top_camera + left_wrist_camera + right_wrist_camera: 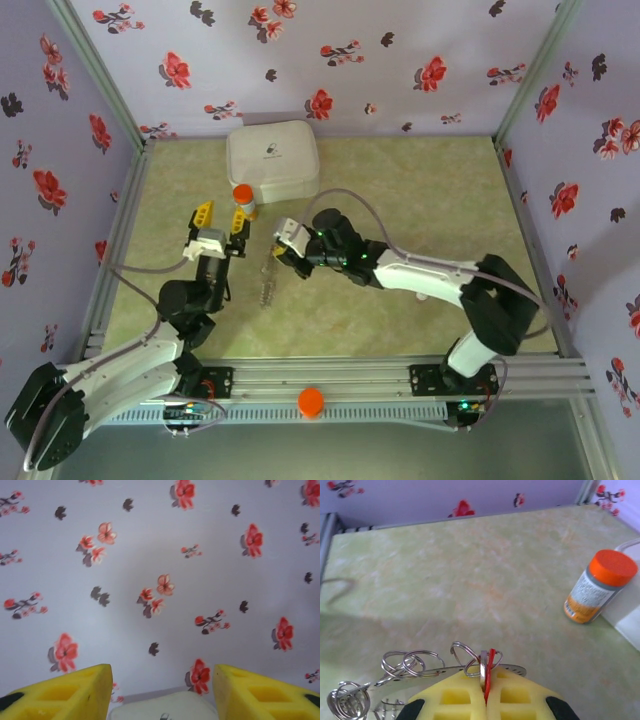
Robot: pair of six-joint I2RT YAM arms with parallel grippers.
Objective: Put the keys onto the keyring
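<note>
Next, I release my right gripper's key on the green mat [326,280] between the white case and the orange round object.
My right gripper [485,682] [283,238] is shut on a key with a red tag [491,662], and a flat silver piece is pinched edge-on beside it. Across the fingertips lies the keyring [420,673], a thin perforated metal band carrying several silver split rings [410,661]. In the top view the keyring [265,285] trails down from that gripper onto the green mat. My left gripper [220,217] [162,680] is raised to the left of it and points at the flowered back wall. It is open, with nothing between its yellow fingers [75,692].
An orange-capped bottle [243,200] [597,587] stands just behind and between the two grippers. A white zipped case [272,160] [165,709] lies behind the bottle. An orange round object [311,401] sits on the front rail. Flowered walls close in the mat.
</note>
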